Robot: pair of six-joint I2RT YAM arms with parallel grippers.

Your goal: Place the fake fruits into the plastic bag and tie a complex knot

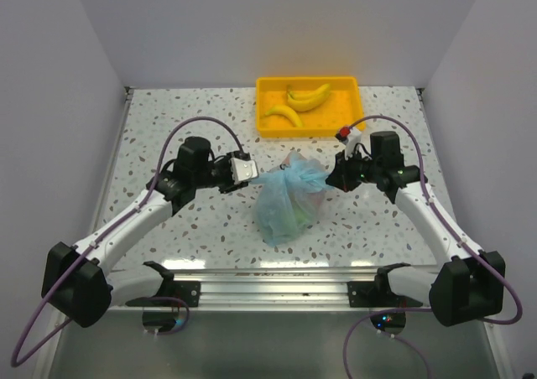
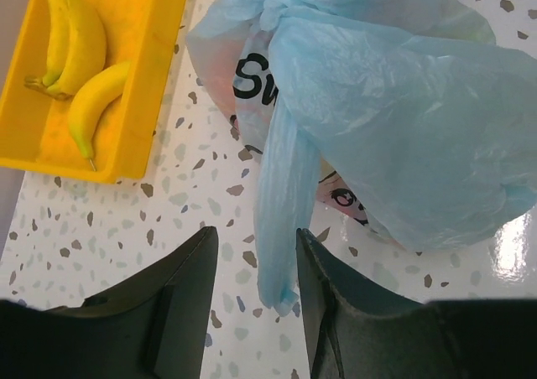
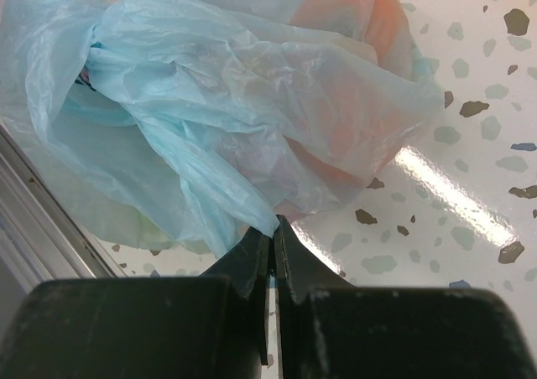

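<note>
The knot is loose and the robot's left gripper is at the loose end of the bag's handle, so it should grip the handle nearer the knot (image 2: pixel 286 178) and pull it tight.
The light-blue plastic bag (image 1: pixel 289 199) lies mid-table, with orange (image 3: pixel 352 119) and green fruit shapes showing through its film. The handles are twisted into a knot (image 1: pixel 289 171), which also shows in the left wrist view (image 2: pixel 270 3) and the right wrist view (image 3: pixel 94 50). My left gripper (image 1: pixel 252 173) is open at the bag's left. One loose handle end (image 2: pixel 281 220) lies between its fingers (image 2: pixel 257 243), against the right finger. My right gripper (image 1: pixel 336 178) is shut on the other handle end (image 3: pixel 243 203), pinched at the fingertips (image 3: pixel 273 225). Three bananas (image 1: pixel 309 96) (image 2: pixel 75 44) lie in the tray.
A yellow tray (image 1: pixel 352 119) stands at the back centre, just behind the bag, and also shows in the left wrist view (image 2: pixel 134 119). White walls close in both sides and the back. A metal rail (image 1: pixel 268 282) runs along the near edge between the arm bases.
</note>
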